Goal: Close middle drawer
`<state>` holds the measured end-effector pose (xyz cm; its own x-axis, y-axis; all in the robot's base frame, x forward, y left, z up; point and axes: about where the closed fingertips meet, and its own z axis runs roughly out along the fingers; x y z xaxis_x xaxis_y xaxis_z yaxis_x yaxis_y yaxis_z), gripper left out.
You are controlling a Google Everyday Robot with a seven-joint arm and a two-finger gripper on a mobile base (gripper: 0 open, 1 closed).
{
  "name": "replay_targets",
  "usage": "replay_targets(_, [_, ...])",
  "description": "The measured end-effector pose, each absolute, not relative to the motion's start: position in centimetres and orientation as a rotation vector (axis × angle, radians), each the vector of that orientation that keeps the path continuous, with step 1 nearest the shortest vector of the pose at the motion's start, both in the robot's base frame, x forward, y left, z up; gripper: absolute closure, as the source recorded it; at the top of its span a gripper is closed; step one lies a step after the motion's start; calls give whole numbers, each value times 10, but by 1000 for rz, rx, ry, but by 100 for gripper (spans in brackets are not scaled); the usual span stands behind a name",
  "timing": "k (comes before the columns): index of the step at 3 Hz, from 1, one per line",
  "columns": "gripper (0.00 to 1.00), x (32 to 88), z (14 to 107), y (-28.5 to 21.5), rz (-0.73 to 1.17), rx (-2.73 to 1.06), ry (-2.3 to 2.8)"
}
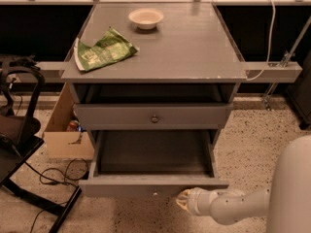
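The middle drawer, which is now pulled far out, will be let go by my gripper with its front pushed back in, slightly below the top drawer [153, 162].
The middle drawer [146, 186] of the grey wooden cabinet is pulled far out, showing its bare grey inside [154, 152]. Its small round knob [155, 194] is on the plain front. My gripper [181, 200] is at the end of the white arm, low at the front right. It sits against the lower edge of the drawer front, just right of the knob. The wider-fronted top drawer [154, 116] above is nearly shut. The lowest drawer is hidden under the open one.
A white bowl [146, 18] and a green crumpled bag [103, 50] lie on the cabinet top. A cardboard box [65, 130] and a black chair frame [19, 130] with cables stand on the floor at the left. A white cable [269, 28] hangs at the right.
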<state>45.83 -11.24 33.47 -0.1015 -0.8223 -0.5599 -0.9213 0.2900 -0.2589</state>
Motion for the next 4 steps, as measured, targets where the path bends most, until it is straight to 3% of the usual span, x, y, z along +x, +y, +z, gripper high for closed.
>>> replay_targets(1, [100, 499, 348, -94, 192, -1537, 1904])
replay_targets(2, [100, 498, 348, -94, 192, -1537, 1904])
replay_targets(3, [100, 549, 364, -77, 174, -1498, 1866])
replay_targets(4, [100, 548, 364, -77, 174, -1498, 1866])
